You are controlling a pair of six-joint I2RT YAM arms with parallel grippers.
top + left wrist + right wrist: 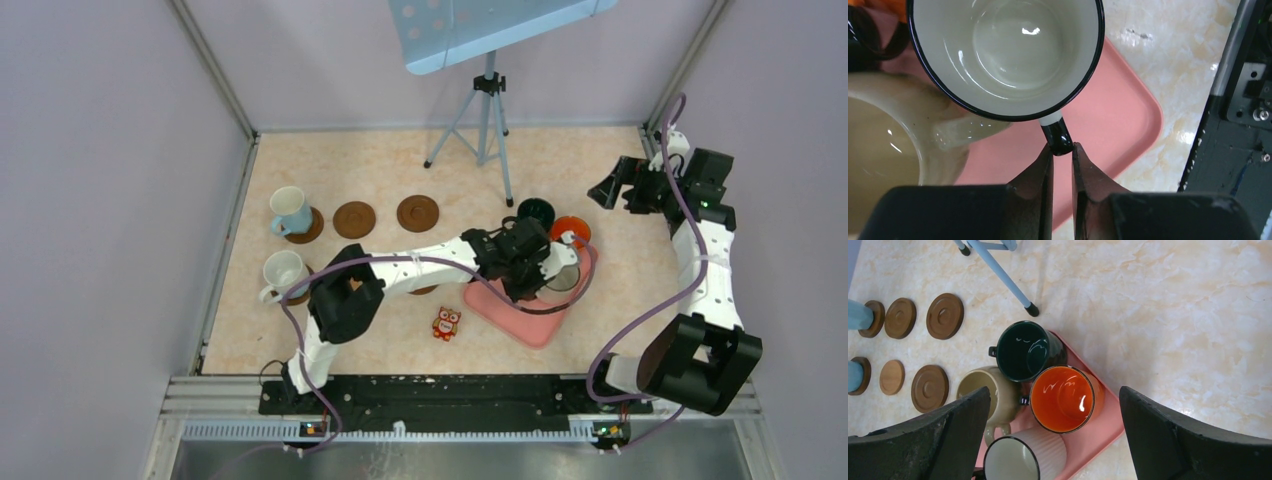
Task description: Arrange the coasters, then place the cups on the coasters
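Observation:
My left gripper should open and grip close to the cup's black rim [1051,121], as its fingers reach only the outer end of the white cup's black handle.
My left gripper [1062,147] is just short of the black handle [1058,137] of a white cup with a black rim [1008,55], over the pink tray [1113,120]. A beige cup [888,135] sits beside it. From above, the left gripper [545,272] reaches the tray [525,318] by the green cup [536,211] and orange cup [570,232]. A light blue cup [290,210] and a white cup [283,272] stand on coasters at the left. Bare coasters [354,219] [418,213] lie in the back row. My right gripper [1054,390] hangs open high above the orange cup [1063,399].
A small red owl figure [446,323] stands to the left of the tray. A tripod [485,130] holding a blue perforated panel stands at the back. The right wrist view also shows two front-row coasters [930,388] [892,377]. Walls enclose the table on three sides.

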